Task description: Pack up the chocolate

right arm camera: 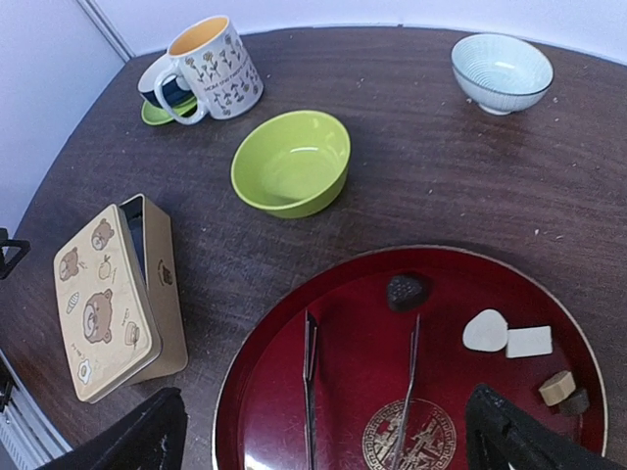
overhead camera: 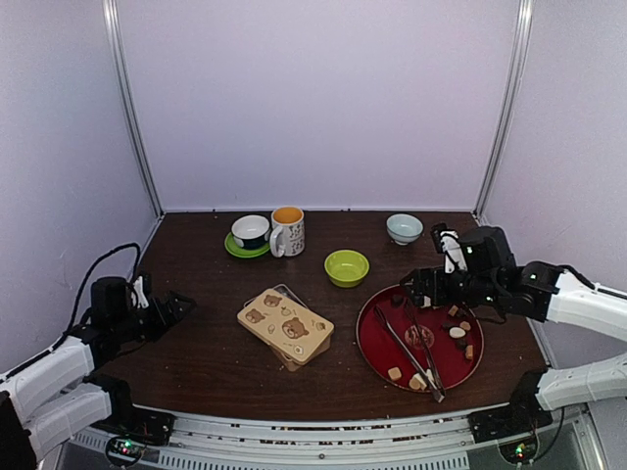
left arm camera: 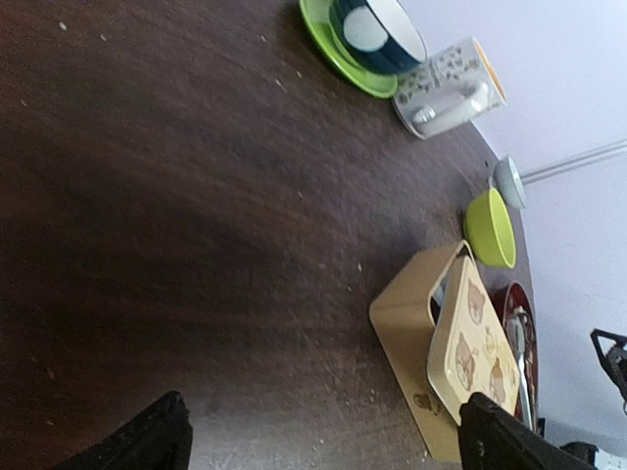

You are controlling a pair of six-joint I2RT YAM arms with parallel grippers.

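The bear-print tin's lid needs opening for the chocolate, so next my left gripper grabs it by the lid's short edge (overhead camera: 244,310) (left arm camera: 441,355) nearest that gripper.
Several small chocolate pieces lie on a round red tray (overhead camera: 377,343): a white one (overhead camera: 458,332) and tan ones (overhead camera: 395,373) in the top view. The right wrist view shows a dark piece (right arm camera: 405,291), a white piece (right arm camera: 485,331) and a tan piece (right arm camera: 556,388) on the tray (right arm camera: 358,352). Metal tongs (overhead camera: 411,348) (right arm camera: 310,382) lie across it. A bear-print tin (overhead camera: 286,326) (right arm camera: 98,304) (left arm camera: 470,333) sits mid-table with its lid shifted partly off. My right gripper (overhead camera: 418,286) (right arm camera: 328,441) is open above the tray's far-left part. My left gripper (overhead camera: 181,305) (left arm camera: 323,450) is open and empty at the left.
A green bowl (overhead camera: 347,266) (right arm camera: 291,162) stands behind the tray. A pale blue bowl (overhead camera: 404,228) (right arm camera: 502,71) is at the back right. A patterned mug (overhead camera: 288,231) (left arm camera: 446,88) and a cup on a green saucer (overhead camera: 251,233) (left arm camera: 377,34) stand at the back. Walls enclose the table.
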